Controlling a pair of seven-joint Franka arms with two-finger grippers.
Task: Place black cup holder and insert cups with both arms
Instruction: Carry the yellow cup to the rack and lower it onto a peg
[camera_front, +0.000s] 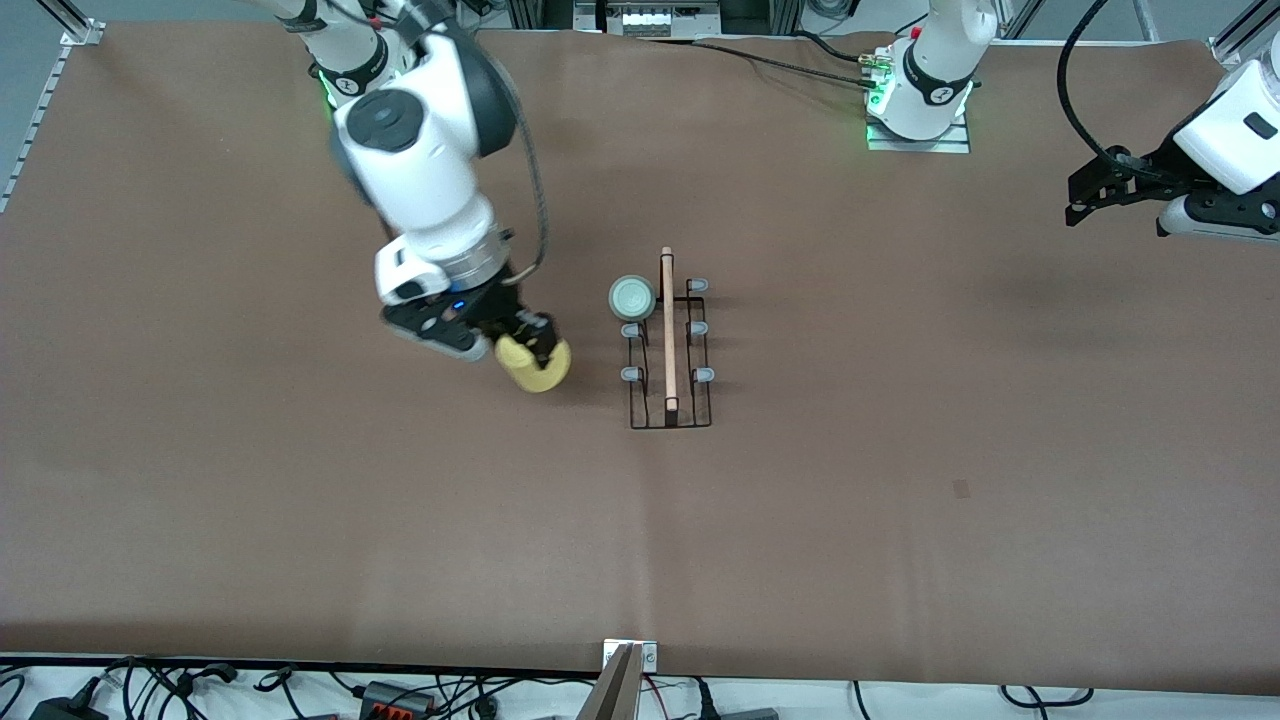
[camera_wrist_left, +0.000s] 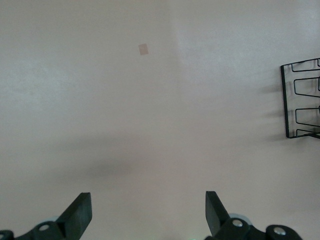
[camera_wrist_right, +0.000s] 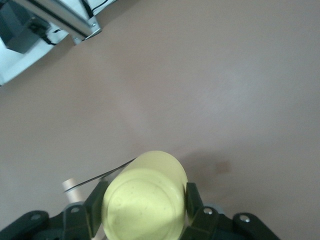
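The yellow cup will go from my right gripper onto the peg (camera_front: 631, 380) nearest the front camera in the mint green cup's row.
The black cup holder (camera_front: 670, 424) stands mid-table, its wooden rod handle (camera_front: 668, 330) pointing toward the front camera. A pale mint green cup (camera_front: 632, 296) sits upside down on one of its pegs farthest from the front camera, on the side toward the right arm's end. My right gripper (camera_front: 528, 347) is shut on a yellow cup (camera_front: 537, 368), tilted, over the table beside the holder. In the right wrist view the yellow cup (camera_wrist_right: 145, 200) fills the space between the fingers (camera_wrist_right: 98, 202). My left gripper (camera_front: 1085, 198) waits open and empty over the left arm's end; its wrist view shows the holder's edge (camera_wrist_left: 283, 100).
A small tape patch (camera_front: 961, 488) lies on the brown table cover, nearer the front camera than the holder. Cables and power strips (camera_front: 395, 695) run along the front edge beside a metal bracket (camera_front: 628, 668). The left arm's base (camera_front: 920, 105) stands at the table's back edge.
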